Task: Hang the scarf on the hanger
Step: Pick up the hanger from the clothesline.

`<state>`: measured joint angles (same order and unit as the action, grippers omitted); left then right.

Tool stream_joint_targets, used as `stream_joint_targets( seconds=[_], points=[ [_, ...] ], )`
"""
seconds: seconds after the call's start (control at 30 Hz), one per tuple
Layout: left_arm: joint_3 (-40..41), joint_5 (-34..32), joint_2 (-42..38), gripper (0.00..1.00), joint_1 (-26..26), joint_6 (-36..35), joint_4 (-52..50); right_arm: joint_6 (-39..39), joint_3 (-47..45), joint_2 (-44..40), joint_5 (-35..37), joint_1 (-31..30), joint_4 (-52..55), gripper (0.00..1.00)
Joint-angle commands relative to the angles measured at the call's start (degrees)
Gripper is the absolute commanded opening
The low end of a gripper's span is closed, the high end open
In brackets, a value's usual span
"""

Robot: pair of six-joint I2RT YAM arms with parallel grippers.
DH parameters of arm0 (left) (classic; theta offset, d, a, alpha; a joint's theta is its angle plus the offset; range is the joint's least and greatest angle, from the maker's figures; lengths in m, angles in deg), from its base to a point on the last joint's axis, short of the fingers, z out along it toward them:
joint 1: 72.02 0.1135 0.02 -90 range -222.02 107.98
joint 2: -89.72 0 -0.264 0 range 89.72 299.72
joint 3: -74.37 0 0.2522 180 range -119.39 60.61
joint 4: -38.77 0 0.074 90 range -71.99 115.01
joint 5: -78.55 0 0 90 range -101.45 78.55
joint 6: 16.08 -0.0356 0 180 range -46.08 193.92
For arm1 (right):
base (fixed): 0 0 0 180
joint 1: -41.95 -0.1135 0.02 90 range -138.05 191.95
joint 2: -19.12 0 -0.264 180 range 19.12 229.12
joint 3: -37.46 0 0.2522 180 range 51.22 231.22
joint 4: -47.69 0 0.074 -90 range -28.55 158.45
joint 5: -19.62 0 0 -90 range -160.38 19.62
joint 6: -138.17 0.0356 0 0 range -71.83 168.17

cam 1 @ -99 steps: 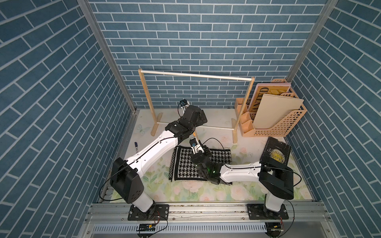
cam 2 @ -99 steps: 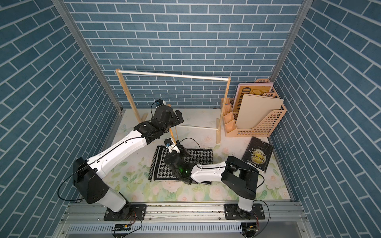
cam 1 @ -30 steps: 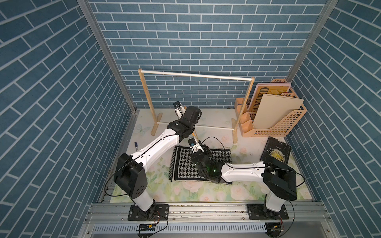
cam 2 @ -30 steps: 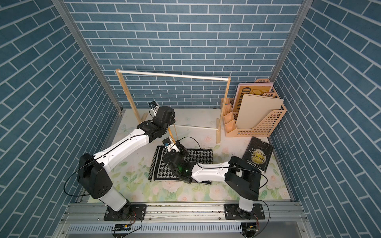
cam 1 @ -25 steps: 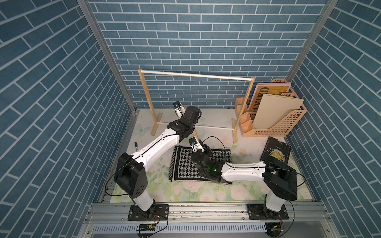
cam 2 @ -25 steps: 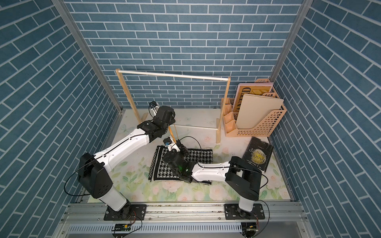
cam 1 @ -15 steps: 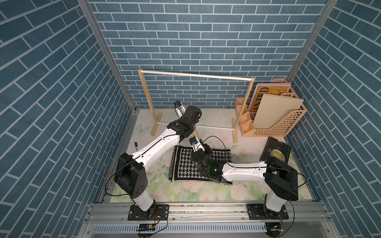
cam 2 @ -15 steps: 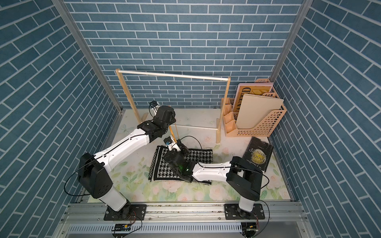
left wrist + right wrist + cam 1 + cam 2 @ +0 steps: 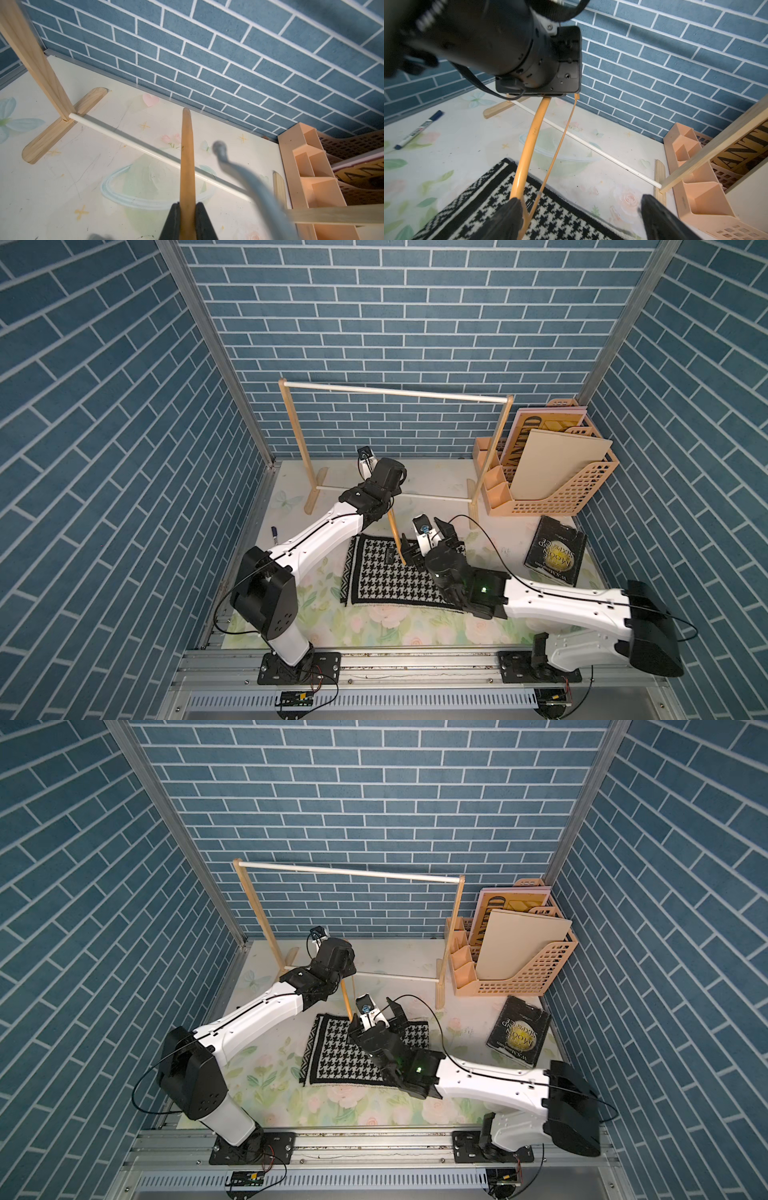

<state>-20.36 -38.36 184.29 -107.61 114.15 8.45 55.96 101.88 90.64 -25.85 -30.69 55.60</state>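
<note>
My right gripper is to close next on the houndstooth half (image 9: 432, 585) of the scarf nearer the dark book, so that I can fold it over the hanger.
The scarf (image 9: 386, 576) (image 9: 340, 1052) lies flat on the floral mat, houndstooth side up; its black border also shows in the right wrist view (image 9: 483, 207). The hanger (image 9: 395, 537) (image 9: 345, 1002) (image 9: 529, 141) stands steeply tilted. Its lower end is over the scarf. My left gripper (image 9: 384, 506) (image 9: 338, 979) (image 9: 188, 204) is shut on the upper end of the hanger's wooden arm (image 9: 187, 166), and the grey hook (image 9: 228, 158) is a blur beside it. My right gripper (image 9: 428, 541) (image 9: 376, 1021) (image 9: 579, 200) is open wide over the scarf, with the hanger's lower end beside one finger (image 9: 510, 216).
A wooden-post rack with a white rail (image 9: 395, 391) stands behind the arms, its low crossbar (image 9: 591, 145) close to the hanger. A peach file organizer (image 9: 552, 489) is at the back right, a dark book (image 9: 555, 556) lies in front of it, and a marker (image 9: 274, 531) lies at the left edge.
My right gripper has opened and let go of the hanger's lower end. The left gripper still holds the hanger's upper end in much the same place.
</note>
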Motion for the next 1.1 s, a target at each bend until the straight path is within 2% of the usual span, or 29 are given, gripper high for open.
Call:
stream_joint_targets(
  seconds=[0.0,0.07,0.17,0.27,0.4,0.47,0.53,0.77,1.07],
  points=[
    [0.02,2.13,-1.21,0.0,-0.06,-4.59,1.48,8.62,-3.49,-5.91,-8.5,-0.18,14.89,0.93],
    [-0.17,3.11,-1.49,0.0,-0.74,-6.52,0.4,13.66,-6.28,-9.76,-9.96,-0.16,18.52,0.93],
    [-0.33,3.68,-2.46,0.0,-2.99,-8.94,-2.03,21.97,-10.48,-15.6,-7.99,0.74,22.93,0.92],
    [-0.18,4.79,-4.01,0.0,-7.14,-9.69,-3.17,27.08,-16.36,-21.47,-8.99,6.44,22.43,0.9],
    [1.93,2.4,-5.57,0.0,-15.13,-8.16,-4.98,27.74,-25.65,-28.14,-24.36,21.66,13.22,0.89],
    [6.12,1.98,-6.61,0.0,-18.68,-5.17,-2.74,27.78,-27.82,-28.5,-29.47,27.07,10.93,0.88],
    [10.98,0.76,-7.89,0.0,-21.45,-0.51,0.58,27.49,-28.46,-26.4,-32.25,29.89,9.26,0.88],
    [26.9,-6.51,-12.34,0.0,-26.48,10.3,11.32,30.55,-32.86,-19.35,-36.18,30.63,2.2,0.87],
    [33.11,-12.94,-12.72,0.0,-29.45,14.2,17.52,35.94,-39.57,-20.08,-39.67,30.63,-2.88,0.83]
  ],
)
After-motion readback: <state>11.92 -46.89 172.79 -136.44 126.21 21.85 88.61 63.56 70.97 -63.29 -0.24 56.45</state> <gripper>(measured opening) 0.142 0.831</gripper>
